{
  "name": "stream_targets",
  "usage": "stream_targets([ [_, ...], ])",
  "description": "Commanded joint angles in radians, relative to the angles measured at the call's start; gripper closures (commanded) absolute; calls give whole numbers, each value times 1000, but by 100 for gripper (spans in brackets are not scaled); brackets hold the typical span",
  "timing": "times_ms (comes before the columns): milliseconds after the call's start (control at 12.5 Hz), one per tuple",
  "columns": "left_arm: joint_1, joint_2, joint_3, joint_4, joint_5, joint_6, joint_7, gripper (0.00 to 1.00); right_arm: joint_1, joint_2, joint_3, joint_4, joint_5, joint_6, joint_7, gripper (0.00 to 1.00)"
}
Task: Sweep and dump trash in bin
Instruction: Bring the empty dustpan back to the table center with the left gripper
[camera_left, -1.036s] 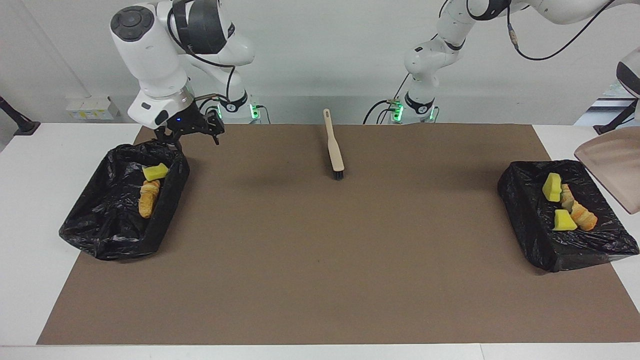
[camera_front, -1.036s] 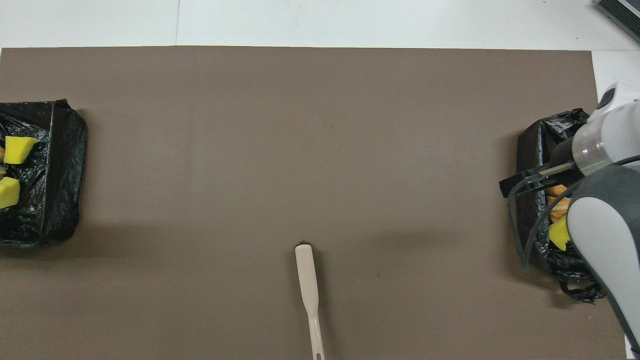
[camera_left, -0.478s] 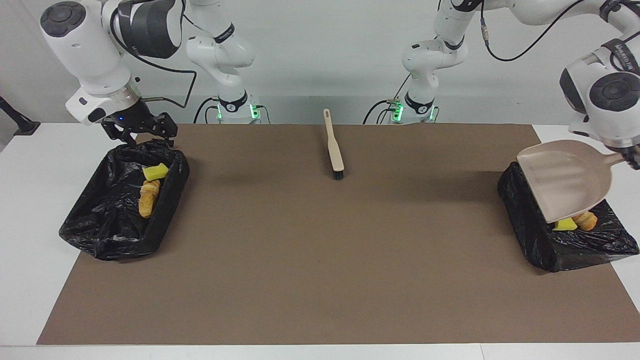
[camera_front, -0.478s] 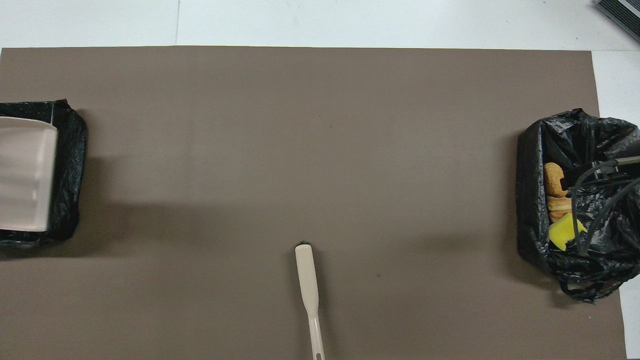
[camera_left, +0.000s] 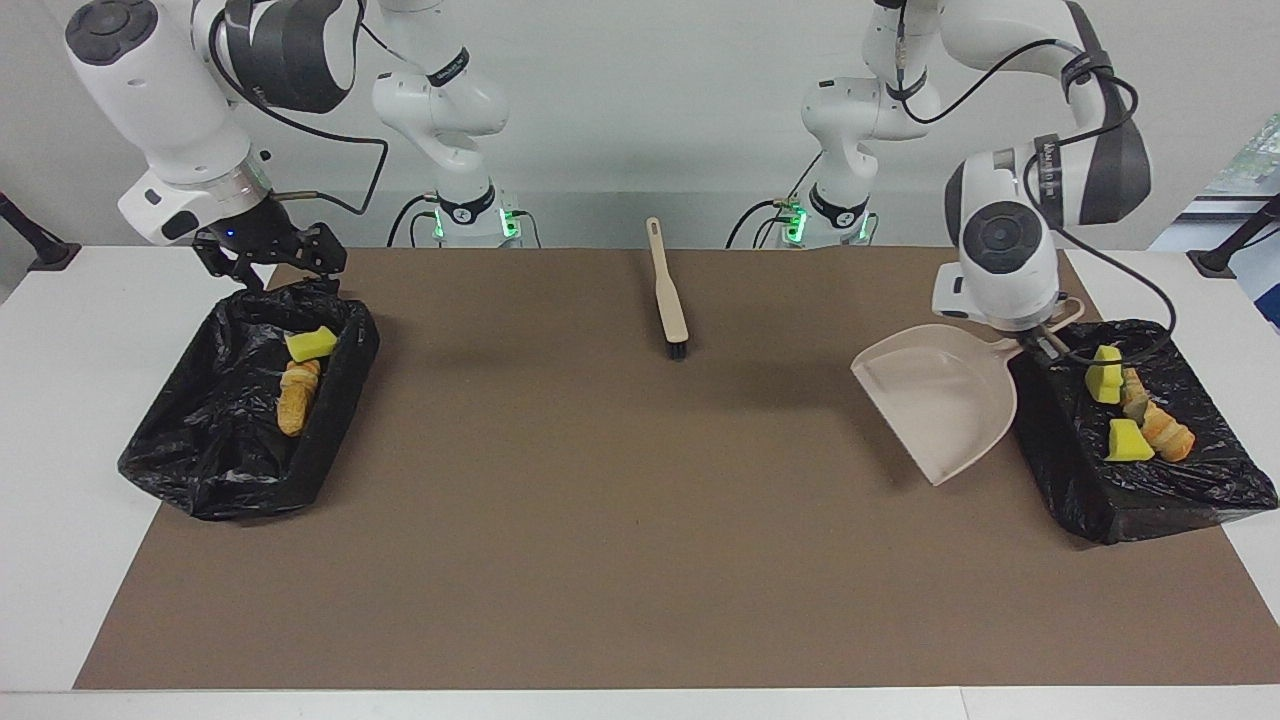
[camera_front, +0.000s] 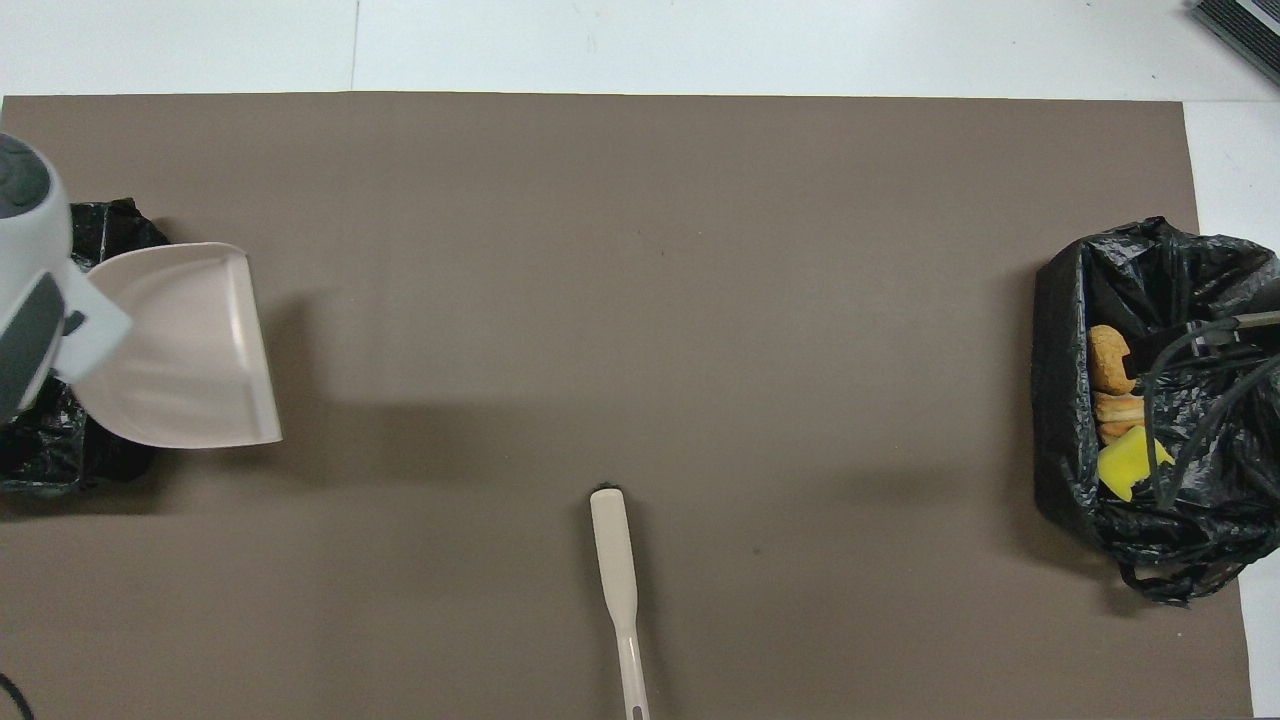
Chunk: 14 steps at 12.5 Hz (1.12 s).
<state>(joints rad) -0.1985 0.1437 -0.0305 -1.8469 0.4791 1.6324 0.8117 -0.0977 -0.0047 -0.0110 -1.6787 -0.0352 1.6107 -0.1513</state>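
Next, my left gripper releases the beige dustpan and leaves it lying on the brown mat (camera_front: 608, 282), in the spot just past the bristles of the brush.
The trash lies in two black-lined bins. The bin (camera_left: 1190, 490) at the left arm's end holds two yellow pieces (camera_left: 1104, 372) and tan lumps (camera_left: 1160, 430). The bin (camera_left: 200, 470) at the right arm's end holds one yellow piece (camera_left: 311, 343) and tan lumps (camera_left: 297, 395), which also show in the overhead view (camera_front: 1108, 360). My left gripper (camera_left: 1043, 345) is shut on the handle of the empty beige dustpan (camera_left: 940, 400), held tilted over the mat beside its bin. My right gripper (camera_left: 270, 262) is open and empty over the rim of its bin.
The beige-handled brush (camera_left: 668, 290) lies on the brown mat (camera_left: 600, 520) midway between the arms' bases, bristles pointing away from the robots; it also shows in the overhead view (camera_front: 615, 570). White tabletop borders the mat.
My left arm has swung the dustpan off its bin, toward the mat's middle and lower, uncovering the trash there. My right gripper moved out along its bin's rim, then held still.
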Motion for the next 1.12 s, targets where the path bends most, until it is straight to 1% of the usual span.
stream_targets([
  [0,-131,10,20,-18,-120,-22,-270,100,84,17,-93,31,12,-15,29,0],
  [80,-186,26,20,-11,-166,-22,-411,100,85,17,-95,31,14,-9,30,0],
  [159,-228,62,21,14,-212,-16,-512,100,85,15,-95,31,14,-11,30,0],
  [319,-274,115,21,93,-325,-3,-653,100,85,11,-92,28,15,-12,36,0],
  [478,-318,203,21,205,-401,3,-799,100,96,0,-84,22,15,-6,96,0],
  [558,-329,232,21,243,-449,16,-889,100,98,-1,-81,24,26,-3,107,0],
  [638,-361,247,21,271,-483,52,-958,100,99,-4,-81,22,49,-5,113,0],
  [717,-383,272,21,291,-493,96,-1038,100,101,-6,-80,27,48,-6,137,0],
  [797,-418,348,21,352,-497,122,-1148,100,99,-20,-80,28,49,-9,133,0],
  [877,-435,429,20,441,-507,129,-1230,100,101,-26,-78,27,44,-15,139,0],
  [957,-435,453,21,477,-542,132,-1256,100,104,-26,-72,31,43,-26,139,0],
  [1036,-434,458,21,485,-559,154,-1282,100,122,-44,-63,31,37,-43,148,0],
])
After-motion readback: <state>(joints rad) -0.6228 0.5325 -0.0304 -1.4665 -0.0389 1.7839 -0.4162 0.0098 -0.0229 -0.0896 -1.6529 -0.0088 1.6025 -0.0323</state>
